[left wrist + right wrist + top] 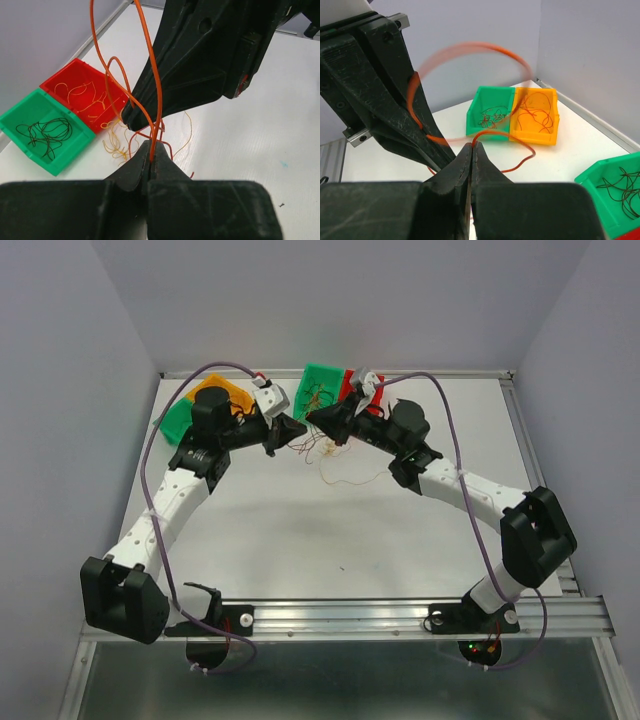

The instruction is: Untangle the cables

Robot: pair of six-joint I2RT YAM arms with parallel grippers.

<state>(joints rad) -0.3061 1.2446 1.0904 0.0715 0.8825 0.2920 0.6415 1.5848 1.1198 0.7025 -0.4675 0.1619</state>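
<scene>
My left gripper should take the cable (152, 129) again, as my right gripper is holding the orange cable away from the orange bin; then my right gripper should open.
Both grippers meet above the far middle of the table, tip to tip. My left gripper (151, 150) is shut on a thin orange cable (156, 75) that loops up past the right gripper's black fingers (200, 65). My right gripper (472, 146) is shut on an orange cable (500, 133) too; its big loop is blurred beside the left gripper's fingers (380, 100). A small tangle of yellowish cable (328, 454) lies on the table under the left gripper (297, 430) and the right gripper (312, 416).
A green bin (45, 130) with dark cables and a red bin (80, 95) with yellow cables stand at the back. A green bin (492, 112) and an orange bin (535, 115) with cables stand at the back left. Lilac arm cables arch over both arms.
</scene>
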